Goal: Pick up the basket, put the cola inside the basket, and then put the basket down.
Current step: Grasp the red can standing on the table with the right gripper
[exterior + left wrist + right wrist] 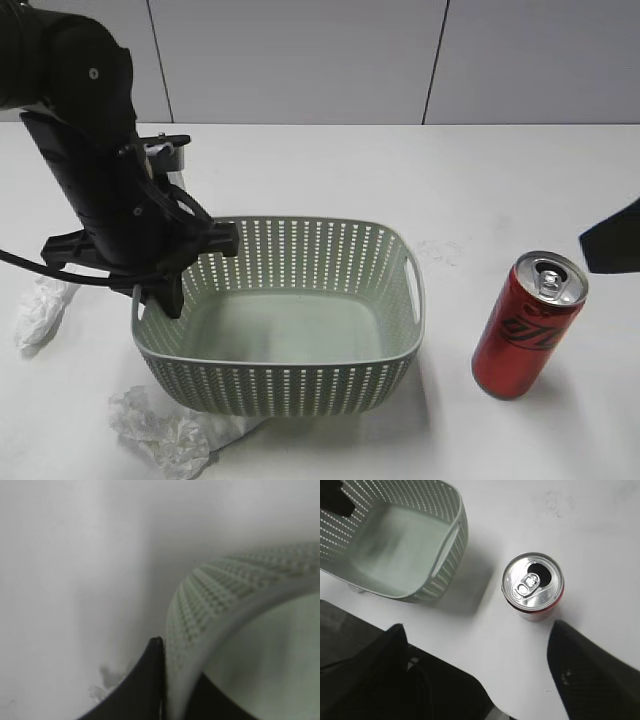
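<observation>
The robot's right gripper needs to close around the upper part (538, 302) (533, 592) of the red cola can, just below the can's silver rim.
The pale green slotted basket (290, 385) stands at the middle of the white table. My left gripper (165, 290) is shut on its left wall, one finger outside and one inside; the left wrist view shows the wall (215, 595) pinched between the jaws (175, 680). I cannot tell whether the basket is off the table. The red cola can (525, 330) stands upright to the right of the basket, apart from it. In the right wrist view the can (532, 585) sits just ahead of my open, empty right gripper (477, 627), and the basket (445, 575) is at upper left.
Crumpled white wrapping lies by the basket's left side (40, 305) and under its front left corner (165, 430). A grey panelled wall (330, 60) closes the back of the table. Only the right gripper's tip (610, 245) shows at the right edge.
</observation>
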